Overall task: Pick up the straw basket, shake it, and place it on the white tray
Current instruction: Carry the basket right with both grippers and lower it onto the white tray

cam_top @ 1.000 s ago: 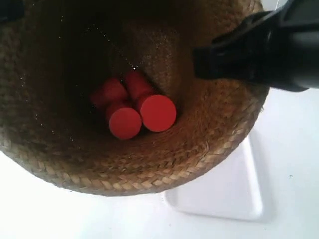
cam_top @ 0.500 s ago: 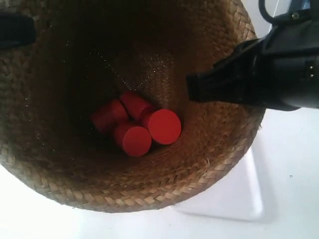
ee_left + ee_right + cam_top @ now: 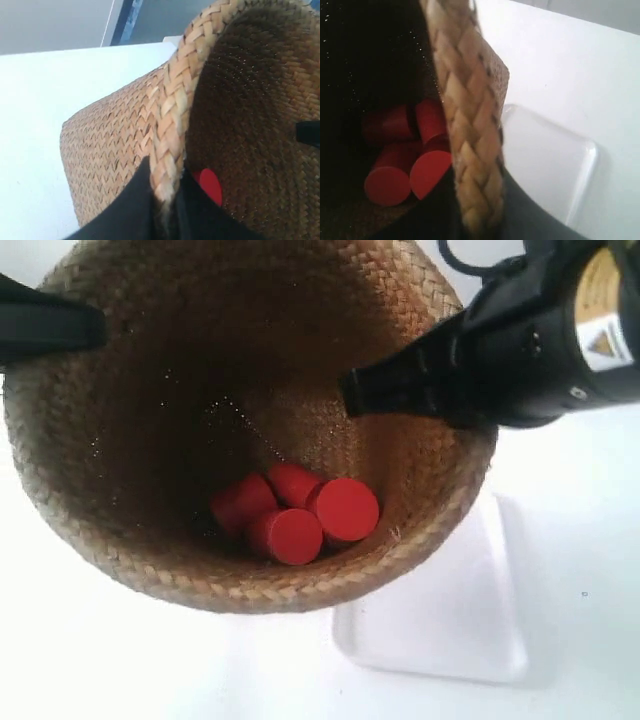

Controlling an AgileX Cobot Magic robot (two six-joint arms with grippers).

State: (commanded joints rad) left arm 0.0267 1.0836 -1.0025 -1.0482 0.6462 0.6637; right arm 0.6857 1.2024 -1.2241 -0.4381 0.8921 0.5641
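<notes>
My right gripper is to set down the straw basket. It will put the basket upright on the middle of the white tray point(image 3: 440, 602) point(image 3: 534, 164).
The straw basket point(image 3: 150, 410) hangs in the air close under the exterior camera, tilted so its dark inside shows, with several red cylinders point(image 3: 295, 512) lying at its bottom. My left gripper point(image 3: 162, 200) is shut on the braided rim point(image 3: 172, 115), one finger outside, one inside. On the opposite side my right gripper point(image 3: 480, 210) is shut on the rim point(image 3: 465, 125) too. The white tray point(image 3: 450, 610) lies on the table below, partly hidden by the basket; in the right wrist view the tray point(image 3: 545, 165) sits just beyond the rim.
A white table surface point(image 3: 580, 540) surrounds the tray. The black arm point(image 3: 530, 350) at the exterior view's right reaches over the basket's rim; a second black arm point(image 3: 45, 325) comes in from the view's left.
The basket has dropped away from the exterior camera and looks smaller, showing more rim. The red cylinders rolled lower in the view. Both arms moved with it.
</notes>
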